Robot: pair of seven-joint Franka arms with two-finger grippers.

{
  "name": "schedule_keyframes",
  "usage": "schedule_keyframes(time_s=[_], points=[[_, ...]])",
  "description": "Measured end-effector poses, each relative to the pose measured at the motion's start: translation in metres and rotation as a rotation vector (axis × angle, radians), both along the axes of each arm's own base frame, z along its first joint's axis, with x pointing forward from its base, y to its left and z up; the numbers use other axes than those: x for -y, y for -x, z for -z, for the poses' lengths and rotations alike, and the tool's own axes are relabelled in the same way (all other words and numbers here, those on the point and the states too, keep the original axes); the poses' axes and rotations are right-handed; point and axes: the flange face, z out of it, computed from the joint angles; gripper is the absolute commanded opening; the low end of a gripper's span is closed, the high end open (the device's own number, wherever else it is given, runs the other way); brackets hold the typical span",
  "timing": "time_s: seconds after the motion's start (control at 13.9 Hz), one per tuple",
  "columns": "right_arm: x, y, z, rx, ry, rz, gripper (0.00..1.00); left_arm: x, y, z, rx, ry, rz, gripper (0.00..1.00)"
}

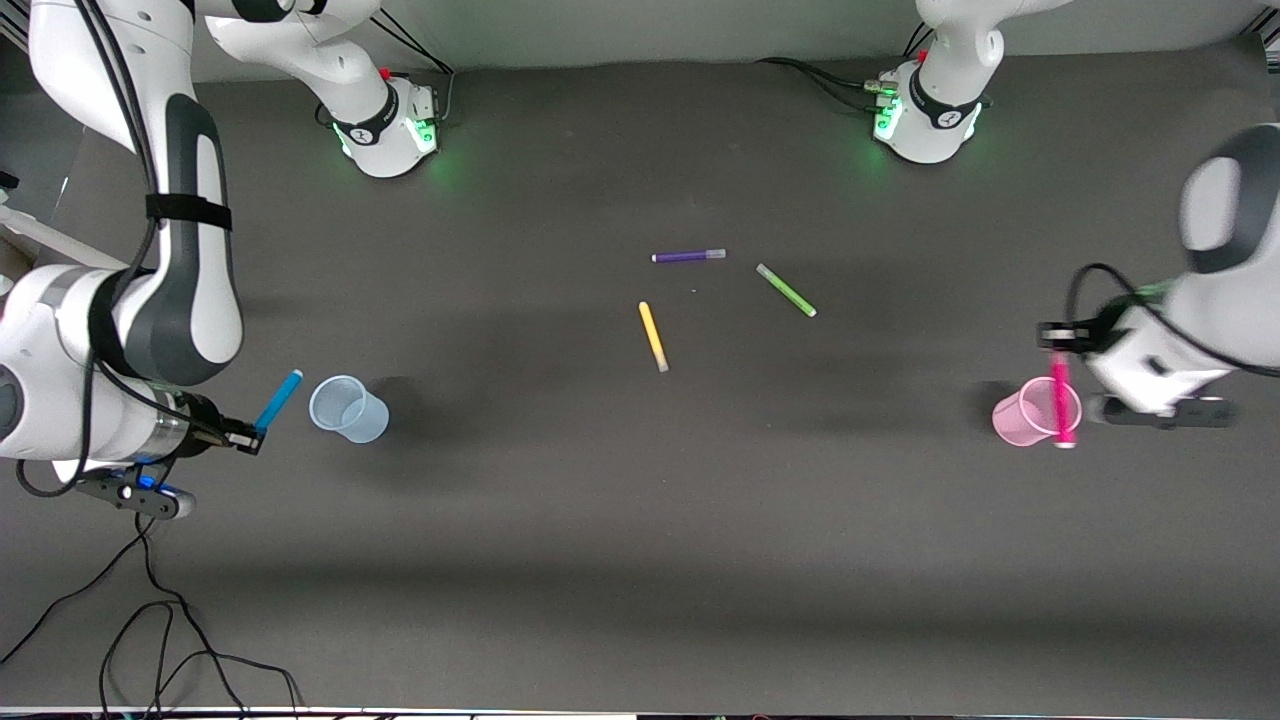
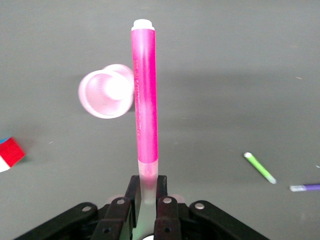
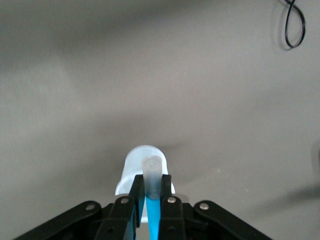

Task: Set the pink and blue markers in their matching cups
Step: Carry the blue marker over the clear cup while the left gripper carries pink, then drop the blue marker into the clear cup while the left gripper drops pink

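I should release the pink marker from my left gripper inside the pink cup (image 1: 1040, 400) (image 2: 107, 94), so that the marker's pale cap leans on the cup's rim.
My right gripper (image 1: 248, 437) is shut on the blue marker (image 1: 278, 398) and holds it tilted in the air beside the pale blue cup (image 1: 347, 408), toward the right arm's end of the table. In the right wrist view the gripper (image 3: 152, 192) grips the marker (image 3: 153, 217) near its pale end, with the cup (image 3: 133, 167) just past it. My left gripper (image 1: 1058, 340) is shut on the pink marker (image 1: 1061, 400), which hangs over the rim of the pink cup (image 1: 1030, 415). In the left wrist view the gripper (image 2: 147, 192) grips the marker (image 2: 145, 95) by its pale cap beside the cup (image 2: 106, 91).
A purple pen (image 1: 688, 256), a green pen (image 1: 786, 290) and a yellow pen (image 1: 653, 336) lie mid-table between the cups. Black cables (image 1: 150, 620) trail on the table near the front camera at the right arm's end. A red block (image 2: 9, 152) shows in the left wrist view.
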Motion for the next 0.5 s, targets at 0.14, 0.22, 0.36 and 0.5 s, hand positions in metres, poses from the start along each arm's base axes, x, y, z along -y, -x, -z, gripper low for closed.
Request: schedule_keyframes(time_s=[0.14, 0.22, 0.36, 0.5], points=[[-0.008, 0.003, 0.017, 0.048, 0.012, 0.046, 0.0, -0.038, 0.004, 0.007, -0.034, -0.008, -0.008, 0.0], [-0.012, 0.007, 0.022, 0.077, 0.013, 0.077, 0.0, -0.05, 0.005, 0.009, -0.046, -0.007, -0.003, 0.0], [-0.019, 0.016, 0.025, 0.126, 0.006, 0.125, 0.0, -0.065, 0.008, 0.014, -0.071, -0.008, 0.011, 0.0], [-0.02, 0.027, 0.021, 0.152, 0.009, 0.144, 0.0, -0.072, 0.012, 0.022, -0.123, -0.026, 0.024, 0.0]])
